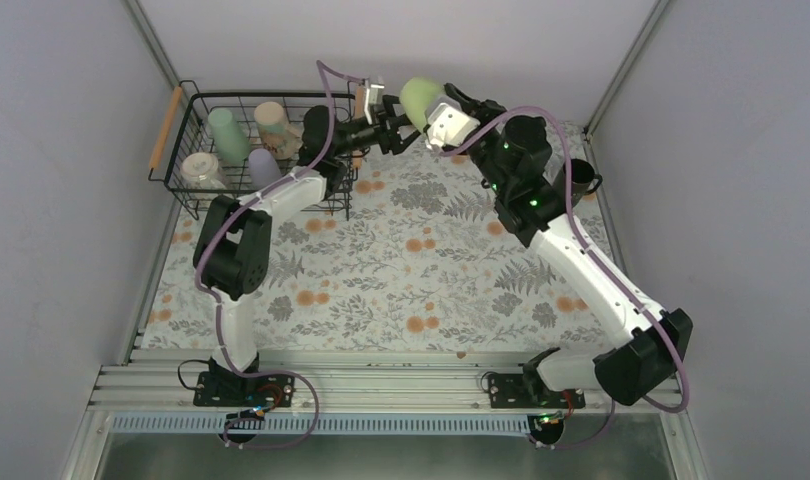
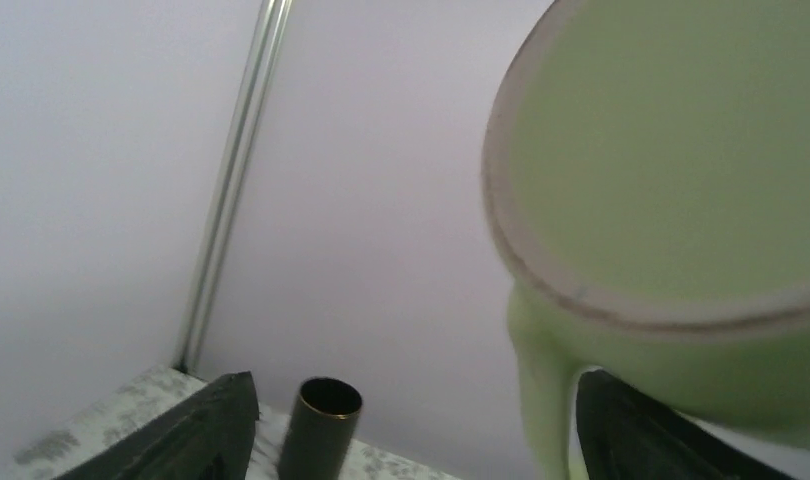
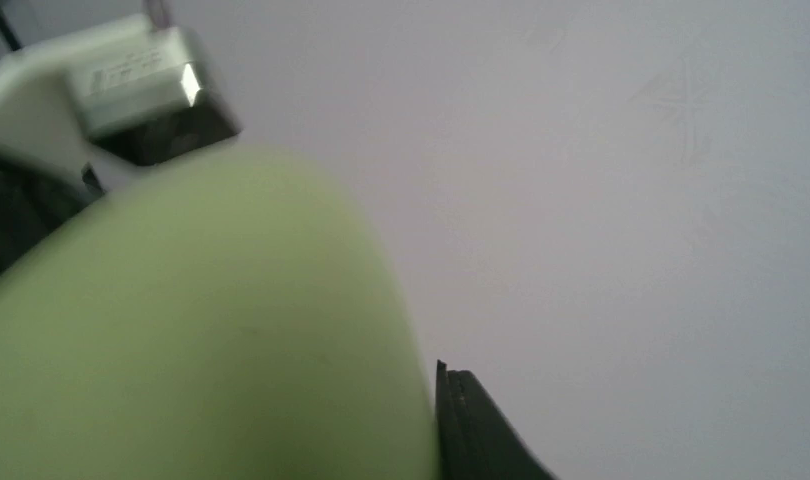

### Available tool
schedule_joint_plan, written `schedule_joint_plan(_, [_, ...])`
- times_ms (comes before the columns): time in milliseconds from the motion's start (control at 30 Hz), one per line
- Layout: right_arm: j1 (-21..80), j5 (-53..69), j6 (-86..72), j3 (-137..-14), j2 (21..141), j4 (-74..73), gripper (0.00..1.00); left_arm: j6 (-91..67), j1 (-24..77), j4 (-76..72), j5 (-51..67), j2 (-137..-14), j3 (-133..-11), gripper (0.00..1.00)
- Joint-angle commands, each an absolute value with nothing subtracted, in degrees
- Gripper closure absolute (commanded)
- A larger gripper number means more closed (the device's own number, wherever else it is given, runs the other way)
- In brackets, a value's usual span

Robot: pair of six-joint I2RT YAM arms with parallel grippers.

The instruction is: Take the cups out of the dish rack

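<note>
The light green cup, now in the air high above the table, will be put down by my right gripper on the floral tablecloth [image 1: 515, 183] beside the black cup.
My right gripper [image 1: 433, 112] is shut on the light green cup [image 1: 418, 98] and holds it in the air over the table's far edge, right of the dish rack [image 1: 271, 95]. In the right wrist view the cup [image 3: 201, 330] fills the left half, with one finger [image 3: 476, 430] pressed against it. My left gripper [image 1: 396, 130] is open just left of and below the cup. In the left wrist view its fingers [image 2: 196, 430] are wide apart, and the cup [image 2: 671, 170] hangs above the right one. The rack holds mint green [image 1: 226, 135], beige patterned [image 1: 273, 125], lavender [image 1: 264, 167] and clear glass [image 1: 201, 170] cups.
A black cup [image 1: 581, 178] stands upright at the table's far right edge; it also shows in the left wrist view [image 2: 321, 425]. The floral tablecloth [image 1: 421, 260] covers the table. Grey walls close in the back and both sides.
</note>
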State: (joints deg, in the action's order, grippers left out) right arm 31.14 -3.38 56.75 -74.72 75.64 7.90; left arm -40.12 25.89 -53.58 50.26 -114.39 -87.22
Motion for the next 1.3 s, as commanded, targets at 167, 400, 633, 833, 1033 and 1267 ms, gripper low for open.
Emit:
schedule_joint_plan(167, [30.29, -9.79, 55.27, -81.16, 78.87, 5.49, 0.97, -40.44, 21.94, -59.58, 56.62, -112.17, -84.7, 0.0])
schedule_joint_plan(400, [27.32, -10.34, 53.63, -84.24, 82.46, 3.0, 0.97, -38.2, 19.54, -57.48, 61.31, -108.81, -80.8, 0.0])
schedule_joint_plan(633, [15.63, 0.16, 47.22, -104.37, 94.25, -20.44, 0.97, 1.88, 17.06, -16.4, 55.87, -97.78, -84.65, 0.0])
schedule_joint_plan(833, [8.2, 5.98, 47.78, -133.52, 114.27, -48.75, 0.97, 27.41, 16.62, 4.23, 39.05, -91.87, -88.6, 0.0])
schedule_joint_plan(1033, [6.46, 3.38, 52.01, -129.96, 118.95, -57.82, 0.97, 45.7, 15.54, 15.86, 21.32, -91.32, -93.64, 0.0])
schedule_joint_plan(1267, [3.22, 2.18, 52.53, -131.48, 126.79, -67.54, 0.97, 55.99, 10.04, 19.18, 13.35, -93.27, -96.52, 0.0])
